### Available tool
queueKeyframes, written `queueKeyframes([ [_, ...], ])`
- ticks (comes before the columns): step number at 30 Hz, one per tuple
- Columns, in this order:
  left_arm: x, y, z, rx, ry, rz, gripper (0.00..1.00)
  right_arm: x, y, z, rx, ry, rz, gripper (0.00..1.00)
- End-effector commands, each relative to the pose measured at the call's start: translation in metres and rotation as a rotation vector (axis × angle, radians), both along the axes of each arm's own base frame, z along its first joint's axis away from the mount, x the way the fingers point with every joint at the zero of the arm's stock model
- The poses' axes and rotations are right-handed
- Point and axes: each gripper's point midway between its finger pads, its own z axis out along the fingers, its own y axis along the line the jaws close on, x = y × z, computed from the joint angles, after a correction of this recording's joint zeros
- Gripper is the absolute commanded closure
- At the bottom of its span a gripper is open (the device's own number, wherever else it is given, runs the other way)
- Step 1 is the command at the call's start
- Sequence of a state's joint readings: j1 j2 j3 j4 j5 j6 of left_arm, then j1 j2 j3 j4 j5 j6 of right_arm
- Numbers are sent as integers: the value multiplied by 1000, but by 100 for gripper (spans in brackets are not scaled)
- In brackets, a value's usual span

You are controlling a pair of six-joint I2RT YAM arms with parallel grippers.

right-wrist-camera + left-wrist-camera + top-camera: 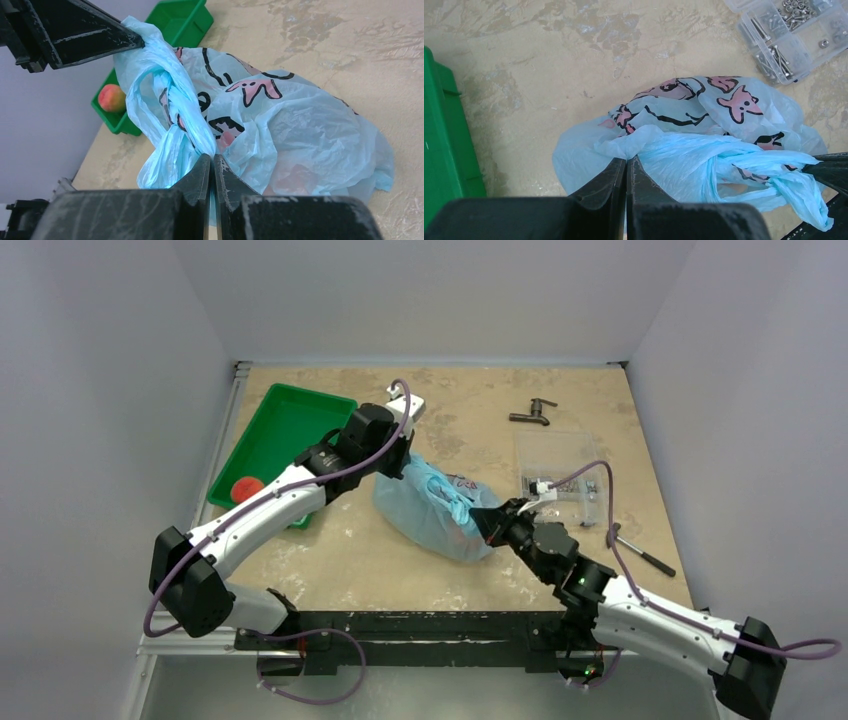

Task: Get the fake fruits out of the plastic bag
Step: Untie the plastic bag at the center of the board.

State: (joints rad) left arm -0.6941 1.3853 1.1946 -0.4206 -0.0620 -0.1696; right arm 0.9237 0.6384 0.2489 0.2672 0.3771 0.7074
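Note:
The twisted handle loop bunches the bag's opening shut across the robot's grippers, so next the right gripper opens and grabs the twist closer to the robot's left gripper [437,487].
The light-blue plastic bag [435,512] with its pink and black print lies crumpled mid-table. My left gripper [402,468] is shut on a fold of the bag [704,160] at its far-left edge. My right gripper [492,522] is shut on the twisted handle loop of the bag [280,125] at its near-right side. Faint reddish and orange shapes [300,175] show through the film. One red-peach fruit [245,488] lies in the green tray [275,430], and the right wrist view shows this fruit [112,98] too.
A clear plastic box of screws [560,475] stands right of the bag. A dark metal tap [532,415] lies behind it. A black-handled tool [640,552] lies near the right edge. The green tray [444,130] borders the bag's left.

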Motion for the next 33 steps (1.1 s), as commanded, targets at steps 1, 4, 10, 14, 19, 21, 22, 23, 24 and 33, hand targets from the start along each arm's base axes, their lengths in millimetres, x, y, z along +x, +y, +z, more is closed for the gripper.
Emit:
queueKeyframes([
  [1, 12, 3, 19, -45, -64, 30, 100, 13, 0, 20, -150, -33, -19, 100],
  [4, 11, 0, 20, -53, -62, 17, 100, 17, 3, 27, -236, -53, -3, 93],
  [10, 9, -4, 18, -64, -49, -5, 100, 23, 12, 48, -312, -120, 43, 66],
  [14, 8, -7, 18, -71, -42, -17, 100, 28, 25, 58, -373, -147, 90, 47],
  [19, 7, -9, 17, -73, -36, -27, 100, 40, 43, 63, -479, -142, 141, 42],
  [21, 7, -9, 17, -72, -34, -27, 100, 43, 48, 60, -523, -137, 163, 42],
  [22, 7, -9, 16, -71, -34, -27, 100, 45, 50, 60, -543, -139, 169, 42],
  [23, 7, -9, 17, -71, -34, -28, 100, 46, 54, 59, -555, -141, 187, 43],
  [24, 7, -9, 16, -69, -33, -28, 100, 45, 58, 58, -560, -140, 209, 44],
  [33, 9, -5, 17, -60, -36, -5, 100, 48, 58, 33, -617, -73, 207, 60],
])
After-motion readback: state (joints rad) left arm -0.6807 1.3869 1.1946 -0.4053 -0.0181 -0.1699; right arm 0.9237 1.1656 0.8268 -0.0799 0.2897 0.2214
